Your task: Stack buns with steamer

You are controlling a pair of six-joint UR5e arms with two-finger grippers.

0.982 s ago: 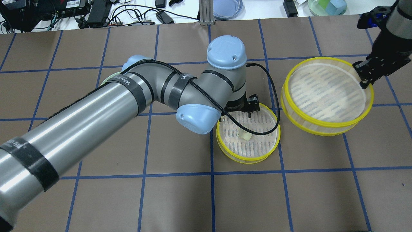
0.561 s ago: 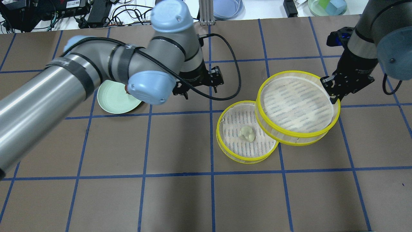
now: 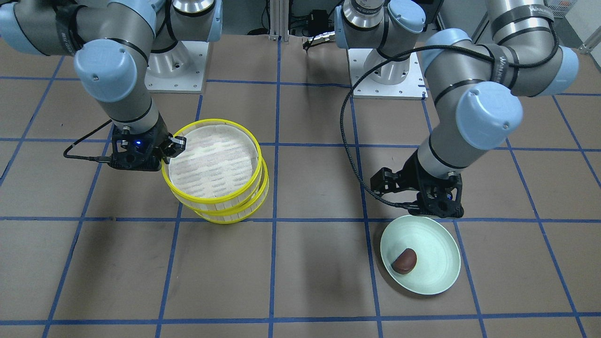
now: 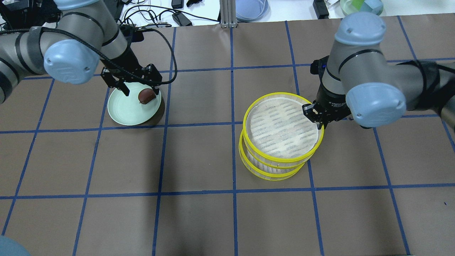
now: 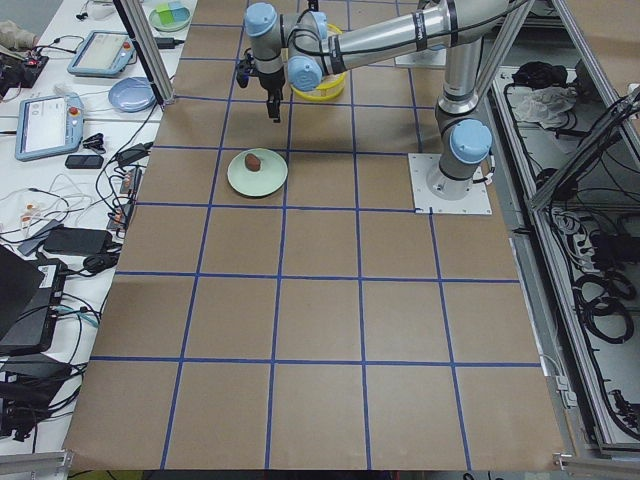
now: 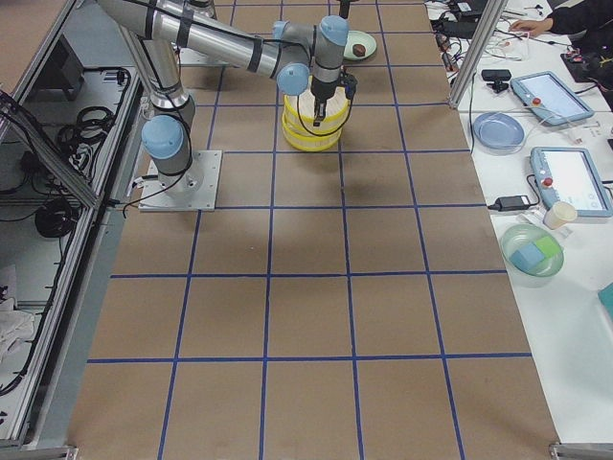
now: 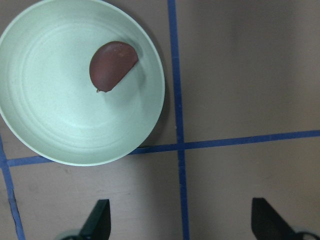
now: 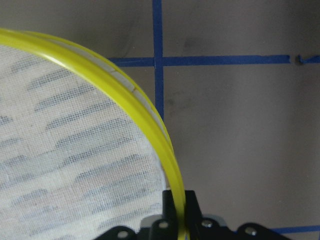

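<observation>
My right gripper needs to let go of the upper steamer tray squarely on top of the lower steamer tray (image 3: 220, 165).
My right gripper (image 4: 317, 119) is shut on the yellow rim of the upper steamer tray (image 4: 280, 128), as the right wrist view (image 8: 179, 210) shows. It holds this tray over the lower steamer tray (image 4: 270, 171), slightly offset; I cannot tell whether they touch. The stack also shows in the front view (image 3: 211, 162). The cream bun is hidden under the upper tray. The dark reddish-brown bun (image 4: 145, 95) lies on the pale green plate (image 4: 122, 110). My left gripper (image 4: 140, 87) is open and empty above the plate's edge, beside that bun (image 7: 112, 65).
Blue tape lines grid the brown table. Beyond its far edge lie cables, a blue dish (image 4: 250, 9) and a green container (image 4: 360, 7). The two robot bases (image 3: 176, 61) stand at the near side.
My right gripper carried the upper tray left, over the lower tray, covering the cream bun. My left arm swung away from the lower tray to the plate at the left.
</observation>
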